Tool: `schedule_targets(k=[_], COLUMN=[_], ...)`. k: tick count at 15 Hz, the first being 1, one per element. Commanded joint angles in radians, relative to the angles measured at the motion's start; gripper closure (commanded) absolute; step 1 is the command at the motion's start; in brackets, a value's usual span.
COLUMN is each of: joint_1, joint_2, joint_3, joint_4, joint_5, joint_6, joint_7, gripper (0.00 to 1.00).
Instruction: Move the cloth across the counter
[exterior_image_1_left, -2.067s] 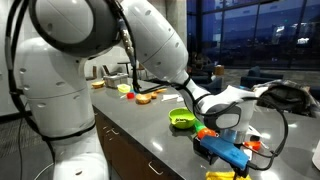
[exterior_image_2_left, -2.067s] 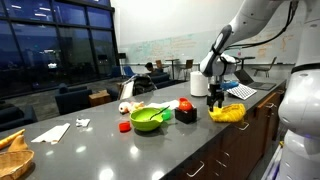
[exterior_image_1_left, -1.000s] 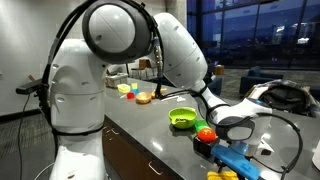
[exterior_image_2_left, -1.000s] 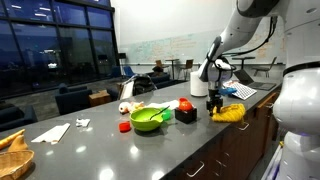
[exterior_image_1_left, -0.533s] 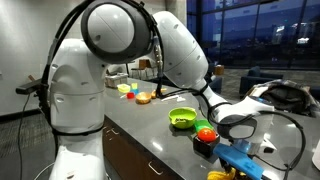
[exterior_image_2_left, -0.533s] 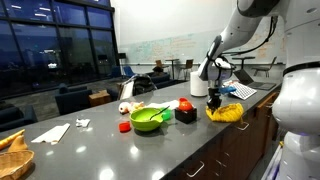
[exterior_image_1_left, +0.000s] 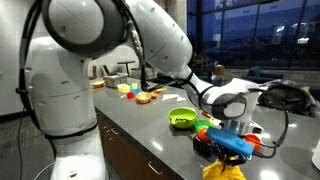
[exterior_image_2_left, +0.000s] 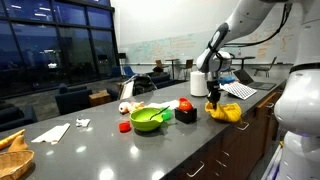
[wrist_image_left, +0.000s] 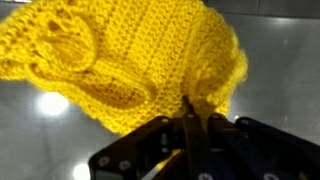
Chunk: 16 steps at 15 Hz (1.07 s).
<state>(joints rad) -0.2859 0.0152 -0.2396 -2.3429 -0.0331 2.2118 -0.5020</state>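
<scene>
Next, I need to lift the yellow cloth off the counter (exterior_image_1_left: 156, 133) and carry it to my left, toward the green bowl.
The bright yellow cloth (wrist_image_left: 120, 60) fills most of the wrist view, bunched up, with one edge pinched between my gripper's (wrist_image_left: 193, 112) shut black fingers. In both exterior views the gripper (exterior_image_2_left: 214, 97) points down at the grey counter (exterior_image_2_left: 110, 150) and holds the top of the cloth (exterior_image_2_left: 226, 112), which is drawn up into a peak near the counter's front edge. From the opposite side the cloth (exterior_image_1_left: 222, 170) hangs below the gripper (exterior_image_1_left: 232, 147), partly cut off by the picture's lower edge.
A green bowl (exterior_image_2_left: 147, 119) sits mid-counter beside a black block with a red top (exterior_image_2_left: 185, 111). A small red cup (exterior_image_2_left: 124, 127) and white paper sheets (exterior_image_2_left: 50, 132) lie further along. A white cylinder (exterior_image_2_left: 198, 84) and a laptop (exterior_image_2_left: 240, 91) stand behind the gripper.
The fingers have closed on the cloth, and the arm has shifted, pulling the cloth's top up from the counter into a peak.
</scene>
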Motion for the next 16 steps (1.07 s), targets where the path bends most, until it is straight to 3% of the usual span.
schedule_targets(k=[1,8,16], joint_1=[0.046,0.147,0.276], joint_2=[-0.214,-0.451,-0.492], joint_3=[0.024,0.113,0.209], joint_4=[-0.044,0.068,0.253], joint_5=[-0.105,-0.137,-0.132], joint_6=[-0.18,-0.557,-0.789], joint_7=[0.1,0.181,0.212], gripper=[0.99,0.99,0.99])
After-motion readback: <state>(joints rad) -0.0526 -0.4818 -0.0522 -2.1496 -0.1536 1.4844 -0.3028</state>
